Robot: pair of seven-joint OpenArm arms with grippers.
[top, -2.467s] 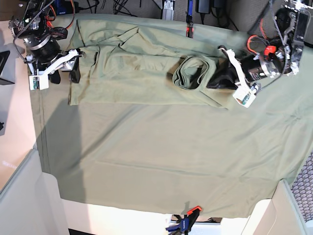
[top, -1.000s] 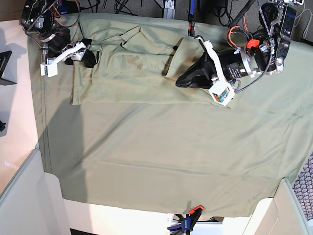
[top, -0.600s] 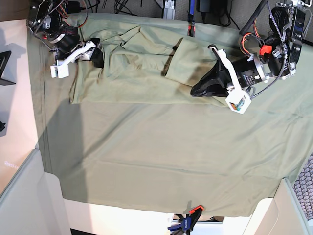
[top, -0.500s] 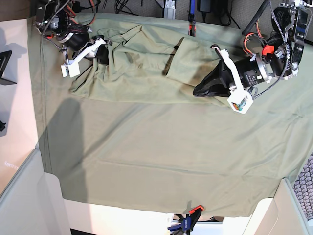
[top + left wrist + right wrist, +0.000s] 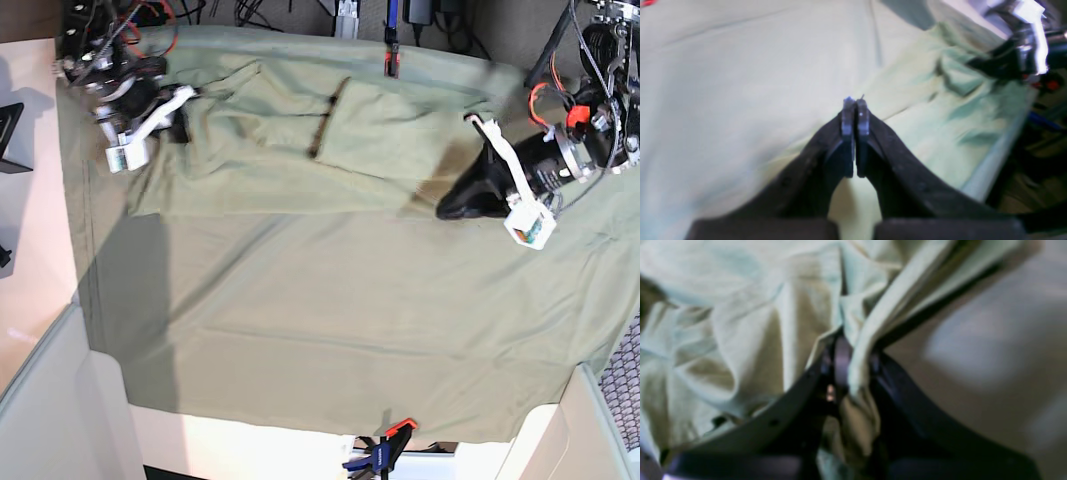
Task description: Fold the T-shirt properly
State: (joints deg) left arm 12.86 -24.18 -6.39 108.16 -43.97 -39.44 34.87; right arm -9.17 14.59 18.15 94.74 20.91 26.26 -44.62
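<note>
I need to use my right gripper to put the bunched end of the T-shirt down across the middle of the folded flap [image 5: 398,150].
The pale sage-green T-shirt [image 5: 260,150] lies along the far edge of the green tablecloth [image 5: 330,320]. Its right part is folded over into a flat flap [image 5: 390,130]. My right gripper [image 5: 182,126] is at the shirt's left end, shut on a bunch of its fabric; in the right wrist view the cloth [image 5: 790,323] is pinched between the jaws of the gripper [image 5: 846,353]. My left gripper [image 5: 444,211] is shut and empty, just off the shirt's lower right corner. In the left wrist view it [image 5: 855,105] hovers over the shirt's edge [image 5: 940,110].
An orange clamp [image 5: 390,62] holds the tablecloth at the far edge and another clamp [image 5: 383,452] holds it at the near edge. Cables lie behind the table. A beige surface [image 5: 30,250] lies to the left and a mesh panel [image 5: 625,390] at the lower right.
My left gripper has drawn back to the right, away from the folded flap, which now lies flat. My right gripper has pulled the shirt's left end leftward, stretching the cloth.
</note>
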